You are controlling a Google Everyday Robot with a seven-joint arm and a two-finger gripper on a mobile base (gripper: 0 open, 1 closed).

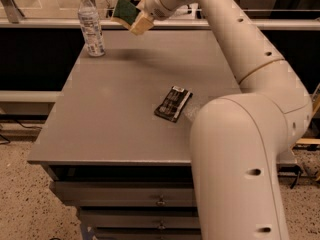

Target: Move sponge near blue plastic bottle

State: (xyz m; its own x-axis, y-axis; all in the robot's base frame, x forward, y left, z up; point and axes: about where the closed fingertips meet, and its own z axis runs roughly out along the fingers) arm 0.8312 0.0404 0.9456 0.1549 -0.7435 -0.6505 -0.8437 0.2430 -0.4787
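Next, I release the sponge from my gripper by the far edge of the table, next to the foot of the clear plastic bottle [117, 46].
The sponge [125, 12], dark green on top, is held in the air over the far part of the grey table [115, 119]. My gripper [136, 18] is shut on the sponge, at the end of the white arm that reaches in from the right. The plastic bottle [90, 25], clear with a white cap and pale label, stands upright at the table's far left corner. The sponge is a short way to the right of the bottle and level with its upper half, not touching it.
A flat black packet with silvery markings [173, 103] lies right of the table's middle. My arm's large white link [240, 174] fills the right foreground. Drawers [160, 200] sit under the table's front edge. A rail runs behind the table.
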